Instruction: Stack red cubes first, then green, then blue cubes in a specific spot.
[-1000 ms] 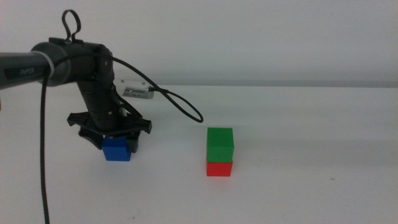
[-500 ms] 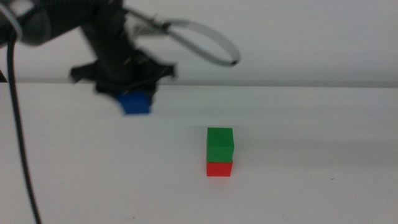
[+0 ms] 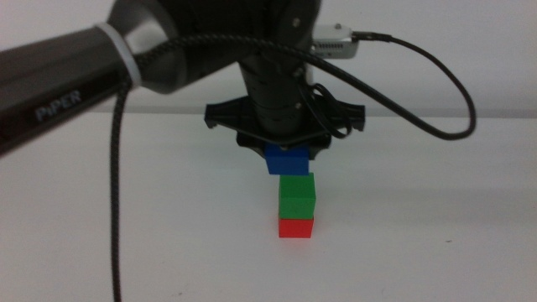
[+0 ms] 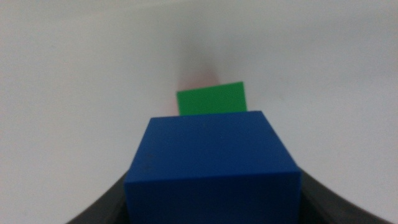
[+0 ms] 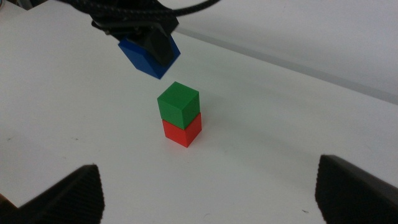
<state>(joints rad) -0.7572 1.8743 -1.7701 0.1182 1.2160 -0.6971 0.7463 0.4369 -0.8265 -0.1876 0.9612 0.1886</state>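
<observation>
My left gripper needs to let go of the blue cube on top of the green cube [image 3: 300, 184] [image 4: 213, 111], which will finish the stack above the red cube.
A green cube [image 3: 297, 195] sits on top of a red cube [image 3: 295, 227] on the white table [image 3: 419, 235], right of the middle. My left gripper [image 3: 285, 153] hangs just above this stack, shut on the blue cube [image 3: 286, 160], which floats a little above and slightly left of the green one. Seen from the left wrist, the blue cube [image 4: 212, 160] fills the space between the jaws, with the green cube [image 4: 211, 98] below it. From the right wrist I see the blue cube [image 5: 148, 55], green cube [image 5: 178, 102] and red cube [image 5: 182, 131]. My right gripper [image 5: 208, 193] waits open, apart from the stack.
The left arm [image 3: 75, 80] and its black cable [image 3: 113, 210] cross the left half of the middle view. The same cable [image 3: 436, 84] loops out to the right, passing in front of the arm. Bare white tabletop surrounds the stack.
My left gripper lifted the blue cube from the table's left side, carried it right, and now holds it just above the green cube. The stack has not moved.
</observation>
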